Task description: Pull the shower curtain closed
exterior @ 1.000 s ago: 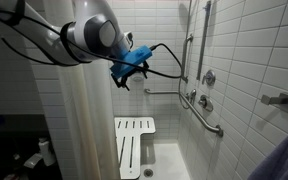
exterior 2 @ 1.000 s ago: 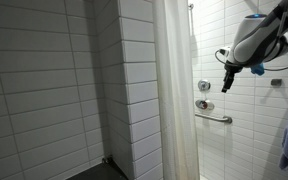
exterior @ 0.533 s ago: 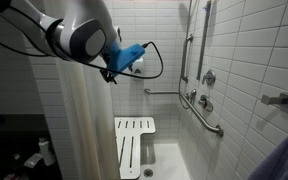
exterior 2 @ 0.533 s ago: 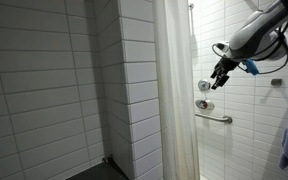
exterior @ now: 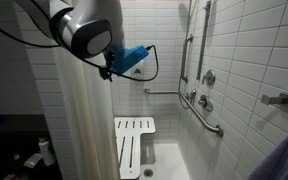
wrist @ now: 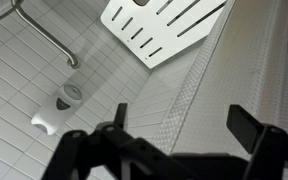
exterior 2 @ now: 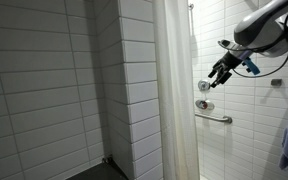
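My gripper should close on the upper part of the shower curtain's loose edge (exterior: 110, 74) (wrist: 173, 130), along its piece of mesh. It will then pull the curtain across the stall.
The shower curtain (exterior: 79, 120) is a tall off-white sheet with vertical folds, bunched at one side of the stall; it also shows in an exterior view (exterior 2: 174, 100) and in the wrist view (wrist: 239, 70). My gripper (exterior: 106, 72) is open and empty, right beside the curtain's free edge. In an exterior view (exterior 2: 212, 82) it hangs in the air a short way from the curtain. In the wrist view the fingers (wrist: 184, 120) straddle the curtain's mesh-banded edge without closing on it.
A white slatted shower seat (exterior: 134, 145) stands in the stall and shows in the wrist view (wrist: 164, 25). Grab bars (exterior: 209, 115) and a valve (exterior 2: 203, 88) are on the tiled wall (exterior: 254, 70). A tiled partition (exterior 2: 124, 90) stands beside the curtain.
My gripper has moved across the stall toward the curtain's edge and turned its fingers toward the curtain. The curtain has not moved.
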`<control>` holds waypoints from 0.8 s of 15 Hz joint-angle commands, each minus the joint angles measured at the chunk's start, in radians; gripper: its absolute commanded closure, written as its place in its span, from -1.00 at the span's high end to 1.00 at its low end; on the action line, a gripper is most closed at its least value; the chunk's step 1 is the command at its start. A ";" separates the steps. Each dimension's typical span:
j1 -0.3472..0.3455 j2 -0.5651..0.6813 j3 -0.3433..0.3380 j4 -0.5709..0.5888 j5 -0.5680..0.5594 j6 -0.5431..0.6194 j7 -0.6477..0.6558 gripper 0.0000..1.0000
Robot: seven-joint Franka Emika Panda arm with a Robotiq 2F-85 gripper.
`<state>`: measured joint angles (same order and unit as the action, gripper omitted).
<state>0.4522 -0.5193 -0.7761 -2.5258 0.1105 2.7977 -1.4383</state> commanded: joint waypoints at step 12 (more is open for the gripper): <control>-0.069 0.223 0.083 0.275 0.227 -0.387 -0.250 1.00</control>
<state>0.4443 -0.3924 -0.7552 -2.3234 0.2859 2.4622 -1.6404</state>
